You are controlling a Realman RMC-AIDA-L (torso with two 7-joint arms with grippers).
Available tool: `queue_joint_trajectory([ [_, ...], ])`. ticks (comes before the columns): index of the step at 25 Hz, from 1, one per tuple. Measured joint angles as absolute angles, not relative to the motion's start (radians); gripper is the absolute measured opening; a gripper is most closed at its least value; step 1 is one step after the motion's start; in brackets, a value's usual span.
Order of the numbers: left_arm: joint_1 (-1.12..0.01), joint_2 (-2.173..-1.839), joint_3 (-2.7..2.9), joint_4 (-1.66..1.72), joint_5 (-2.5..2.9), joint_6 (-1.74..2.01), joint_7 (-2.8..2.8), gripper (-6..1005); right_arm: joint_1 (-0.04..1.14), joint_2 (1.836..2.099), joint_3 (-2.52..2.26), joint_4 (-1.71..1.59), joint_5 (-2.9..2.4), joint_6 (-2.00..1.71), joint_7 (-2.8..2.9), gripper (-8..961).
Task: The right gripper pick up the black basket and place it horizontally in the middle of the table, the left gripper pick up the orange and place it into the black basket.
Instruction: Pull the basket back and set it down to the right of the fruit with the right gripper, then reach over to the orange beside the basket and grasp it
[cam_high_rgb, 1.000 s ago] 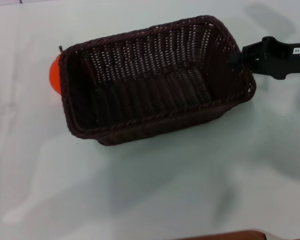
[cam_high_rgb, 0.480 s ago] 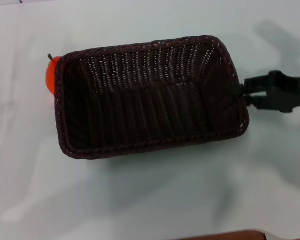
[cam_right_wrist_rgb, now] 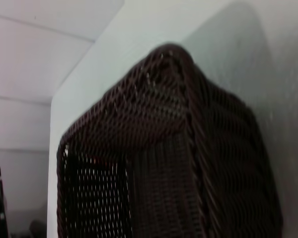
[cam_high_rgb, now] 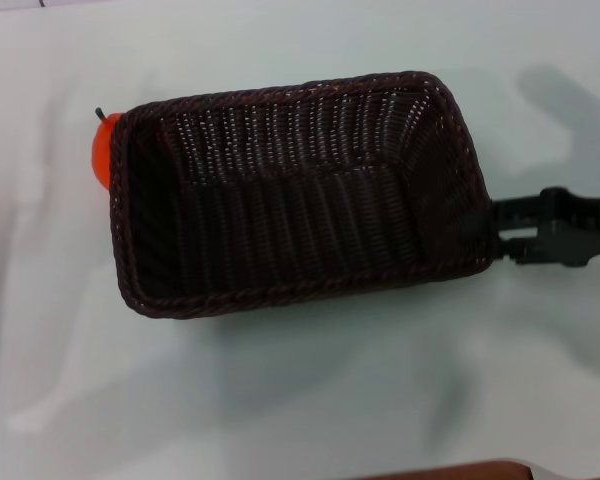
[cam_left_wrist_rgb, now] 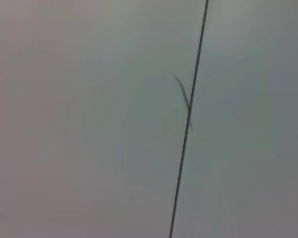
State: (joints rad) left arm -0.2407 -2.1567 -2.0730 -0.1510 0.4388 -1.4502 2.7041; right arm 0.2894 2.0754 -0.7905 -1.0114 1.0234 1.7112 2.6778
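Note:
My left gripper needs to move to the orange next and close on its side [cam_high_rgb: 102, 136] by the dark stem, facing away from the black basket.
The black basket [cam_high_rgb: 300, 195] lies flat on the white table [cam_high_rgb: 310, 400], its long side running left to right and its opening facing up. It fills the right wrist view [cam_right_wrist_rgb: 164, 148] from close by. My right gripper [cam_high_rgb: 500, 232] is at the basket's right end, fingers spread apart beside the rim and holding nothing. The orange [cam_high_rgb: 102, 150] sits on the table against the basket's left end, outside it and mostly hidden behind the rim, with its dark stem showing. My left gripper is out of view; the left wrist view shows only a pale surface with a thin dark line [cam_left_wrist_rgb: 188, 114].
A brown edge [cam_high_rgb: 460, 470] shows at the bottom of the head view. White table surface lies in front of and behind the basket.
The basket came down from a tilt to lie flat on the table. My right gripper then let go of its right rim and drew back slightly to the right.

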Motion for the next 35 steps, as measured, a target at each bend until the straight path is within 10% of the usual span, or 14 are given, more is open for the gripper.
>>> queue_joint_trajectory([
  [21, -0.329, -2.033, -1.61, -0.157, 0.44, -1.262, 2.41, 889, 0.29, 2.016, -0.157, -0.963, 1.11, 1.688, 2.242, 631],
  [35, -0.371, -2.037, -1.549, -0.249, 0.463, -1.059, 2.411, 730, 0.281, 2.009, -0.106, -0.815, 1.174, 1.671, 2.129, 627],
])
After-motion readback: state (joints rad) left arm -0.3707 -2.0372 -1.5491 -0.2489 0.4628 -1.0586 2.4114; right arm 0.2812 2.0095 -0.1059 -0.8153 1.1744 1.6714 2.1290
